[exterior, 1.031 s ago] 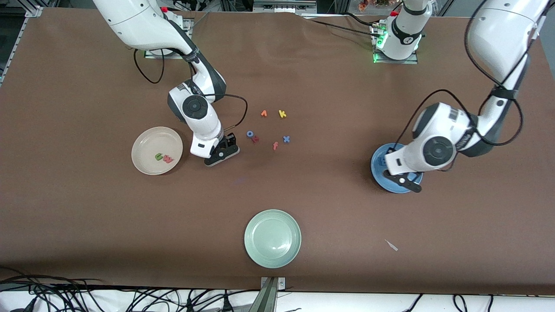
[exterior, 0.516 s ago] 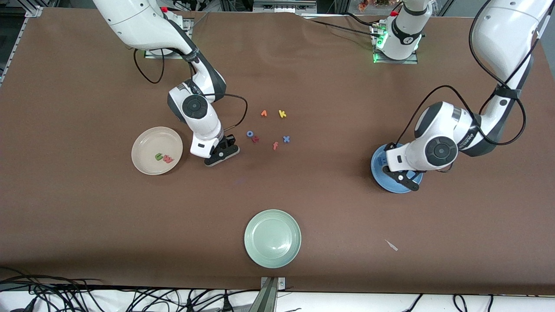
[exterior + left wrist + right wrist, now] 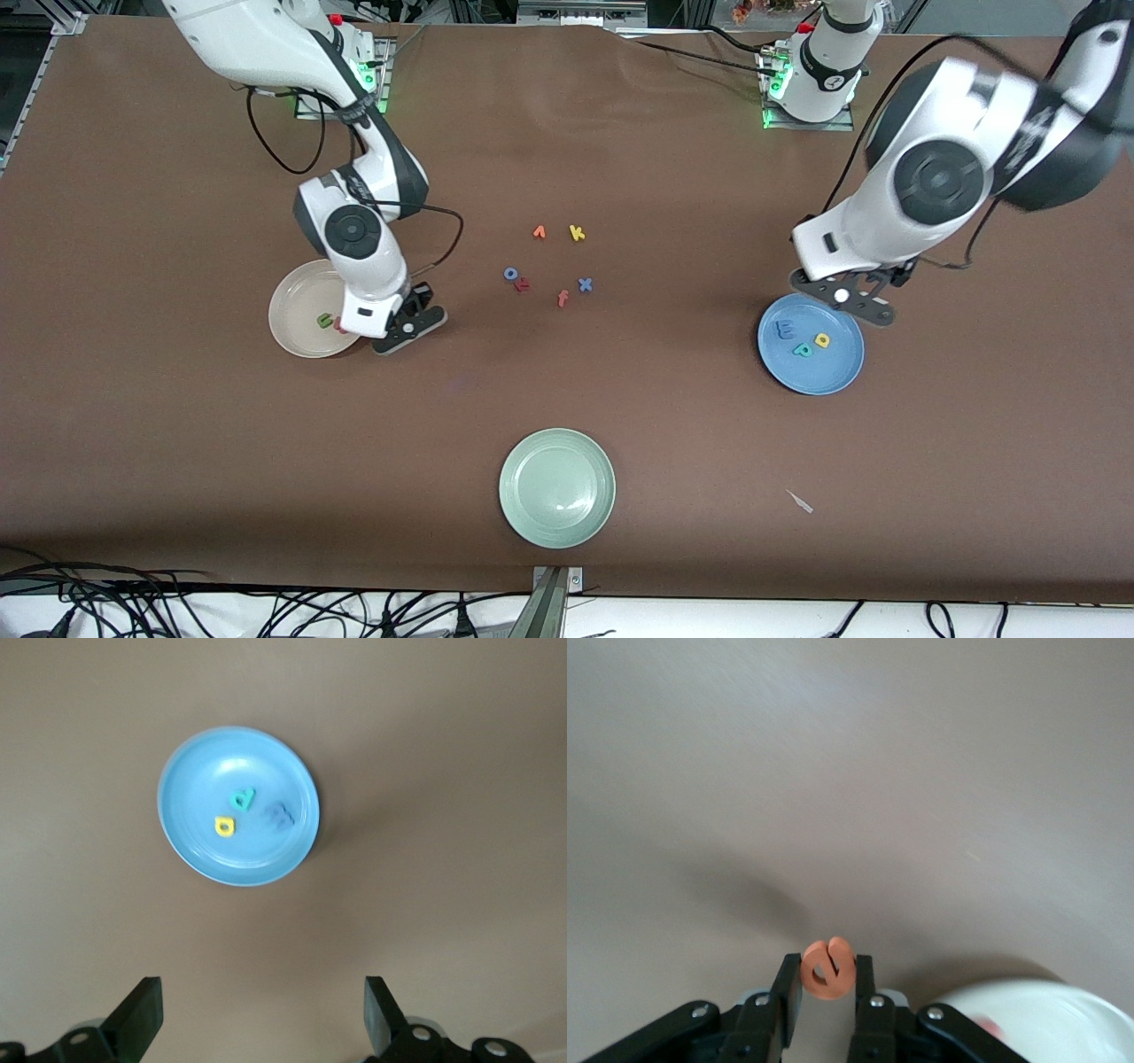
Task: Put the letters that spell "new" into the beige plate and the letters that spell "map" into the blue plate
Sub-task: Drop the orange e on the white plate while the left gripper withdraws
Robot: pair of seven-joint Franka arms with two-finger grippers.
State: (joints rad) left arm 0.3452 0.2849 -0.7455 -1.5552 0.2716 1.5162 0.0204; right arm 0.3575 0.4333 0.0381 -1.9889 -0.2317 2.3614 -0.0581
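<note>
Next, I let go of the orange e, now held just beside the beige plate, with my right gripper in the beige plate [image 3: 341,309], next to the pink-red w and the green n.
My right gripper [image 3: 406,324] hangs over the table just beside the beige plate [image 3: 297,297], shut on the orange e [image 3: 827,969], which sticks up between its fingertips. In that plate lie the green n [image 3: 326,321] and the pink-red w [image 3: 340,329], the latter partly hidden by my right hand. The blue plate [image 3: 828,372] holds the blue m [image 3: 785,330], teal p [image 3: 803,349] and yellow a [image 3: 823,339]. My left gripper [image 3: 843,299] is raised over the blue plate's rim, open and empty [image 3: 261,1001]. The left wrist view shows the blue plate [image 3: 182,771] well below.
A pale green plate [image 3: 556,487] sits near the table's front edge. Mid-table lie loose letters: an orange one [image 3: 539,232], a yellow k [image 3: 577,233], a blue o [image 3: 511,274], a dark red one [image 3: 523,284], an orange f [image 3: 563,298], a blue x [image 3: 585,284].
My right gripper closed on the orange e and carried it from beside the loose letters toward the beige plate. My left gripper opened over the blue plate and rose, uncovering its letters.
</note>
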